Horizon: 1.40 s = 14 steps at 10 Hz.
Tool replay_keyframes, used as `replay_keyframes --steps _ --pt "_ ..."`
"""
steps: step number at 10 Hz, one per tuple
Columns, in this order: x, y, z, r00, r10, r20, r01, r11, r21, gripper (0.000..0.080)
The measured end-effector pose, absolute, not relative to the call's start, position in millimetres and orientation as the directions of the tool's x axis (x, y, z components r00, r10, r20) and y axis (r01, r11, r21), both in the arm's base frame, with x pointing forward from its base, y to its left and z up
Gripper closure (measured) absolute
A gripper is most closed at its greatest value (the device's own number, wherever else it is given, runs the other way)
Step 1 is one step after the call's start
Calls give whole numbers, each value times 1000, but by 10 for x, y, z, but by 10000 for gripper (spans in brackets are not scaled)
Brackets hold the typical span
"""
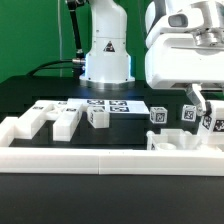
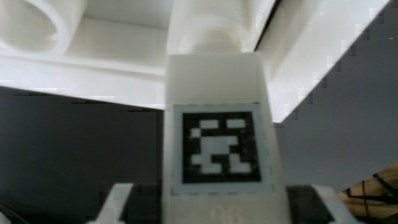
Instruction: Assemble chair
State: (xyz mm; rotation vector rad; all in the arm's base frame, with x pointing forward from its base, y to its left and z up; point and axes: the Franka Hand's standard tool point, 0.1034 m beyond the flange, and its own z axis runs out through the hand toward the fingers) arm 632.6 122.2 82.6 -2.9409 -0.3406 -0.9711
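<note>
My gripper slants against the tagged side of the white chair part, so I should open, rise and take its top end (image 2: pixel 224 205) from straight above before turning it.
My gripper (image 1: pixel 203 106) hangs at the exterior view's right, over the corner by the low white wall. It is shut on a long white chair part (image 2: pixel 217 110) that carries a black-and-white tag. In the wrist view the fingers (image 2: pixel 125 203) press this bar from both sides, and its far end points at a white blocky piece (image 2: pixel 107 45). In the exterior view the held part (image 1: pixel 207 122) is low, just above the table. Loose chair parts (image 1: pixel 65 120) lie at the left, and tagged blocks (image 1: pixel 158 113) stand to the right of the middle.
The marker board (image 1: pixel 105 103) lies flat in front of the robot base (image 1: pixel 106 55). A low white border wall (image 1: pixel 100 152) runs along the front of the black table. Another white piece (image 1: pixel 175 141) rests against that wall near the gripper.
</note>
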Motion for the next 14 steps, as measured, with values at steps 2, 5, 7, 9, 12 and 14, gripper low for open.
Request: replay_keyframes --steps 2,5,7,9,12,14 --pt "6320 1216 812 786 200 585 215 -976 44 508" --pt "6325 1177 813 785 212 582 223 -973 54 182" --pt "6328 1161 819 784 216 582 225 -973 58 160" --pt "6353 1137 897 784 220 580 228 -972 62 151" --pt "6399 1110 1071 794 232 562 237 -969 64 151" --pt "6408 1090 1098 815 235 529 241 -969 58 151"
